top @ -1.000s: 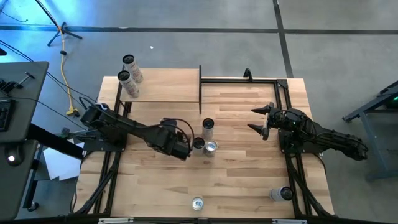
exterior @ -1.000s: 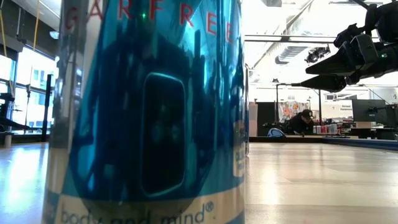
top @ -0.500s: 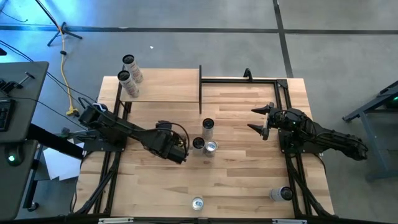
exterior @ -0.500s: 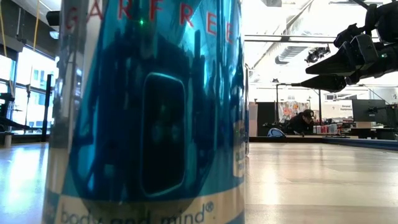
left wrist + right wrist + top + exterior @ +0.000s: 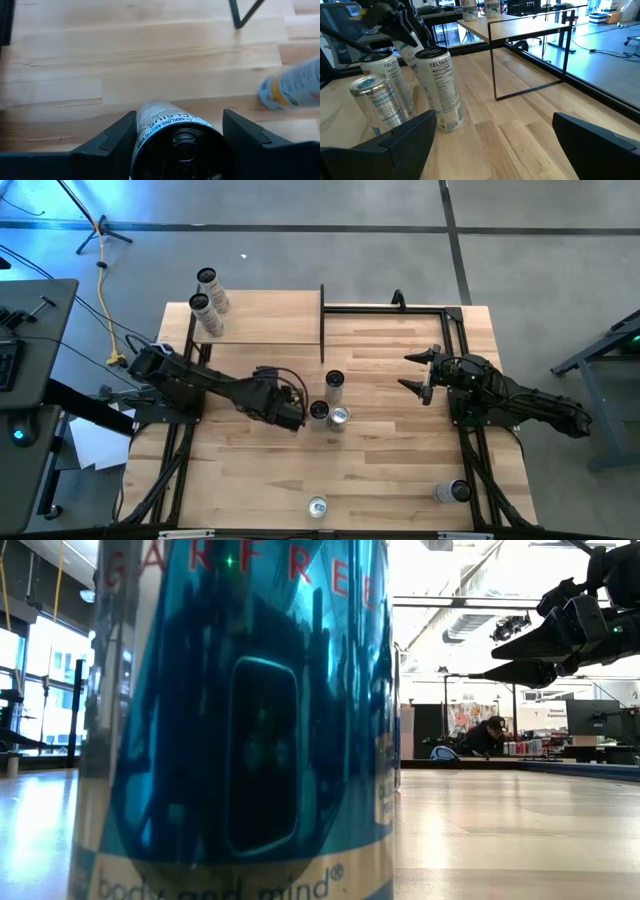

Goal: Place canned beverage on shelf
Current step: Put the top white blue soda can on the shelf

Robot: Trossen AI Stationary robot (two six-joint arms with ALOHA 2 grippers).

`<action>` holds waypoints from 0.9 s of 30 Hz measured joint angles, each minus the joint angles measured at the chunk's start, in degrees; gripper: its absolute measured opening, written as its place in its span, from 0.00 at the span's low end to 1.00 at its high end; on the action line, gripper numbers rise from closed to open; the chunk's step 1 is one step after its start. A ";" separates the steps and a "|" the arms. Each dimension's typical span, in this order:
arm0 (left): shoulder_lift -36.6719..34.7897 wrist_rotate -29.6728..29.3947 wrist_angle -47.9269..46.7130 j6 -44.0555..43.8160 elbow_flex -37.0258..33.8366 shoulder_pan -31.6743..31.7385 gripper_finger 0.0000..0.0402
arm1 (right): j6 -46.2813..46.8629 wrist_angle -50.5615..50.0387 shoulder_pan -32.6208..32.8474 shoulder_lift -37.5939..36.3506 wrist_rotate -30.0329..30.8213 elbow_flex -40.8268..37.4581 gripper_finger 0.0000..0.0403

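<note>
My left gripper has the white-labelled can. It will put the can down on the tabletop (image 5: pixel 299 385) (image 5: pixel 207 82) between the shelf's near corner and the cluster.
My left gripper (image 5: pixel 296 416) hangs over the middle of the table, shut on a white-labelled can (image 5: pixel 165 120). In the high view the gripper hides that can. Just to its right a cluster of three cans (image 5: pixel 318 412) stands on the tabletop. The shelf (image 5: pixel 265 320), a pale board on thin black posts, stands at the far left. Two cans (image 5: pixel 204 292) stand on the shelf's left end. My right gripper (image 5: pixel 410 373) hovers open over the table's right part, with nothing between its fingers. My left gripper pinches the can between its two fingers, one on each side of the wall (image 5: pixel 142 131) near the lid end. It comes slanting down from the table's left. The lid faces the wrist and the body reaches out past the fingertips (image 5: pixel 227 116). Whether the far end touches the table cannot be told.
One can (image 5: pixel 317 506) stands at the near edge and fills the left of the low view as a blue can (image 5: pixel 230 720). Another can (image 5: pixel 452 492) sits at the near right. A bare black frame (image 5: pixel 400 308) runs along the far right. Open tabletop lies between the cluster and my right gripper.
My left gripper drew slightly toward the table's left edge, then came back. It now sits a little nearer the far edge, rolled a little, and is still shut on the can. The three standing cans have not moved.
</note>
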 joint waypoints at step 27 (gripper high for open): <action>0.00 6.89 12.61 13.82 0.13 16.92 0.53 | -0.02 0.00 0.02 0.00 0.00 0.00 0.96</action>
